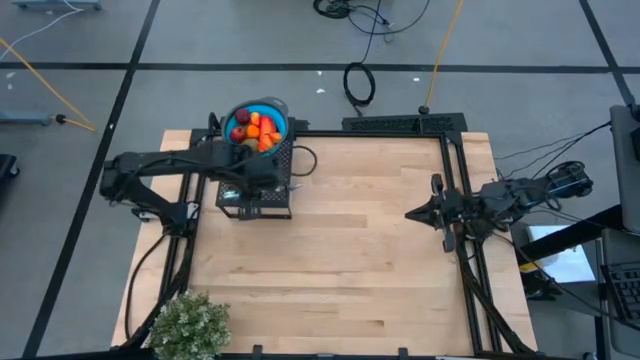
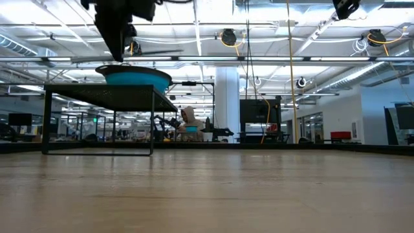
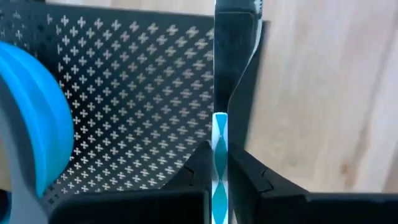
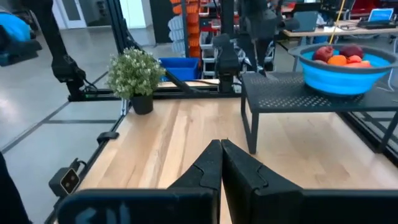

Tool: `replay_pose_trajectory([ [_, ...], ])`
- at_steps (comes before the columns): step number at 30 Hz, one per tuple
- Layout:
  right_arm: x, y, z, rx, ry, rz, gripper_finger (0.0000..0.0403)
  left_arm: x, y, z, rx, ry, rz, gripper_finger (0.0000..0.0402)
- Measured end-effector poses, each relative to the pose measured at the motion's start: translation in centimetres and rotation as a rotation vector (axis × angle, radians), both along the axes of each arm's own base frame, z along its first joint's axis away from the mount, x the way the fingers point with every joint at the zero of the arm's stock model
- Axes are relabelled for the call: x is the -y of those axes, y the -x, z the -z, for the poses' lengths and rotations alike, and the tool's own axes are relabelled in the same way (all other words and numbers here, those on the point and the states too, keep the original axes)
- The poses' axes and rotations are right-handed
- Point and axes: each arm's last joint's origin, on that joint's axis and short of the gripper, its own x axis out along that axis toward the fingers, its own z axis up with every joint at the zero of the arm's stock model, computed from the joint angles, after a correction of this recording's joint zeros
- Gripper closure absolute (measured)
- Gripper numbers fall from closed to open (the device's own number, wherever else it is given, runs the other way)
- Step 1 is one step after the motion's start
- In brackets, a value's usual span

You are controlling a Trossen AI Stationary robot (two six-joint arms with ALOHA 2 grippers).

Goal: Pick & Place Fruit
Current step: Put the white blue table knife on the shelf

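I need to use my left gripper to set the slim white and blue utensil down on the black perforated stand (image 1: 257, 187) (image 3: 194, 121) next to the blue bowl.
The fruit (image 1: 256, 128), red balls and orange pieces, lies in a blue bowl (image 1: 278, 108) on a black perforated stand (image 1: 262, 205) at the table's far left. The right wrist view also shows the fruit (image 4: 339, 56) in the bowl (image 4: 342, 78). My left gripper (image 1: 258, 178) hangs over the stand top beside the bowl, shut on a slim white and blue utensil (image 3: 220, 168). My right gripper (image 1: 412, 213) waits shut above the table's right side, pointing left. My left gripper pinches the slim white and blue utensil (image 3: 220, 143) between its two fingers (image 3: 199, 171), coming from above and pointing down at the stand top. The utensil's white and blue handle shows between the fingers, and its dark end reaches out past them.
A bushy green plant (image 1: 190, 325) stands at the table's near left corner. Bare wooden table (image 1: 340, 270) lies between the two arms. A black frame (image 1: 455, 170) runs along the far and right edges. A person sits in the room beyond (image 2: 189, 123).
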Motion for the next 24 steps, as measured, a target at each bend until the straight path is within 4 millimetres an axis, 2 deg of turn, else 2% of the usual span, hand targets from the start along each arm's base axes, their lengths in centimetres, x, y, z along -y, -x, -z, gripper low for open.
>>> replay_pose_trajectory([
  [4,0.2,0.6,0.2,0.018,0.017,-0.001,0.0403,-1.2,-0.6,1.2,-0.093,-0.005,0.017,0.0385],
  [10,0.5,1.4,2.7,0.02,-0.033,0.01,0.0403,-2.4,-1.2,2.3,-0.169,0.001,0.049,0.0388],
  [14,0.7,1.6,4.4,0.08,-0.075,0.028,0.0403,-2.8,-0.9,2.4,-0.214,-0.028,0.045,0.0374],
  [21,0.7,1.8,6.6,0.181,-0.106,0.025,0.0403,-3.3,-0.8,2.4,-0.223,-0.019,0.063,0.0389],
  [24,0.8,1.9,7.2,0.179,-0.089,0.022,0.0403,-3.5,-0.7,2.4,-0.217,-0.002,0.043,0.0383],
])
